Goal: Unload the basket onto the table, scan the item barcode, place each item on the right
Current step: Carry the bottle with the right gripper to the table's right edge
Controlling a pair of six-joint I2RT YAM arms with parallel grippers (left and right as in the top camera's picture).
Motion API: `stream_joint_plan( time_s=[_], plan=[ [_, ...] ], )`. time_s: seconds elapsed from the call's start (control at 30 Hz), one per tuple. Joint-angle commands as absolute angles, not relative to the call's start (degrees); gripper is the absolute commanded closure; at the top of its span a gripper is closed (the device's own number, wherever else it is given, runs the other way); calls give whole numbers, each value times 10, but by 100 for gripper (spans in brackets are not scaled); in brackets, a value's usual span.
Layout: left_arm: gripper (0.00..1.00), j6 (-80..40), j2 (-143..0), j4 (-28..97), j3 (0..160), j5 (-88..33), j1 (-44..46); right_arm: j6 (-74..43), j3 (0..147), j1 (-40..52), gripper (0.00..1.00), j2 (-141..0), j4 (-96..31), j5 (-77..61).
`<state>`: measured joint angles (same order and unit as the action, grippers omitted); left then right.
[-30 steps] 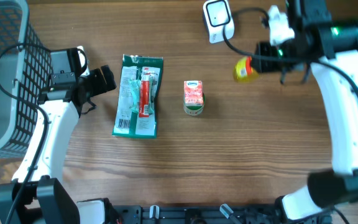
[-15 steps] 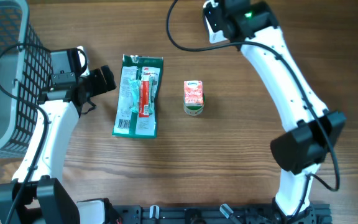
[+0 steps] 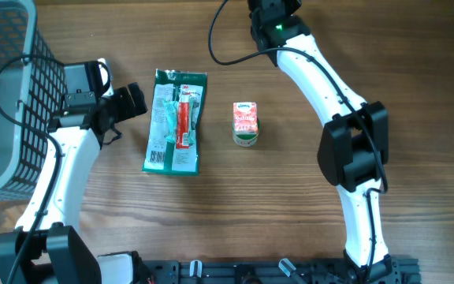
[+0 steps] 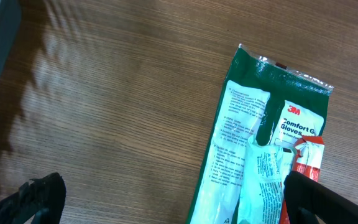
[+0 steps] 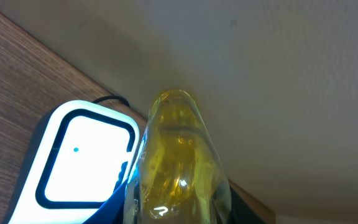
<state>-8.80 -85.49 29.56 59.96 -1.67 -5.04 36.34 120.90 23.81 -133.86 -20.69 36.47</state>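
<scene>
I'll set the yellow bottle, now held beside the white barcode scanner, with my right gripper on the bare table [image 3: 400, 114] outside its arm's black elbow, away from the basket.
In the right wrist view a clear yellow bottle [image 5: 176, 155], the item, fills the middle, and my right gripper [image 5: 176, 208] is shut on it. The bottle is held just right of the white barcode scanner [image 5: 82, 155] with its black-ringed window. From overhead the right arm [image 3: 306, 63] reaches to the table's far edge and covers both scanner and bottle. My left gripper [image 3: 132, 101] is open just left of the green glove packet [image 3: 176, 122]. Its fingertips [image 4: 39, 196] show at the lower corners of the left wrist view, with the packet's [image 4: 253, 149] left part between them.
A grey mesh basket [image 3: 6, 95] stands at the left edge. A small red-and-white carton [image 3: 245, 124] sits on a green can mid-table, right of the glove packet. A black cable [image 3: 219, 43] loops near the right arm's wrist. A pale wall [image 5: 278, 74] rises behind the table's far edge.
The right arm has swung from the far right to the back middle, carrying the yellow bottle over to the scanner and now covering it from overhead. The left arm has not moved.
</scene>
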Motion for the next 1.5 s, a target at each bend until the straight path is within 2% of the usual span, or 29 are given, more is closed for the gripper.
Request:
stream_joint_plan(
  time_s=[0.0, 0.67, 0.73, 0.8, 0.93, 1.1, 1.2, 1.33, 1.47],
  plan=[
    [0, -77, -855, 294, 604, -25, -54, 375, 1221, 238, 93, -1354, -197, 392],
    [0, -77, -855, 294, 604, -25, -54, 354, 1221, 248, 92, -1374, -208, 392],
    [0, -77, -855, 294, 604, -25, -54, 355, 1221, 248, 90, -1374, -207, 406],
    [0, -77, -855, 294, 604, -25, -54, 358, 1221, 248, 93, -1366, -194, 440],
    [0, -77, -855, 294, 604, -25, -54, 323, 1221, 242, 92, -1292, -211, 441],
    [0, -77, -855, 294, 604, -25, -54, 157, 1221, 201, 86, -1156, -380, 350],
    [0, -77, -855, 294, 604, -25, -54, -42, 1221, 96, 86, -1075, -605, 196],
    [0, -77, -855, 294, 604, -25, -54, -123, 1221, -21, 86, -1076, -731, 103],
    [0, -77, -855, 294, 604, -25, -54, -141, 1167, -125, 86, -1086, -753, 41]
  ],
)
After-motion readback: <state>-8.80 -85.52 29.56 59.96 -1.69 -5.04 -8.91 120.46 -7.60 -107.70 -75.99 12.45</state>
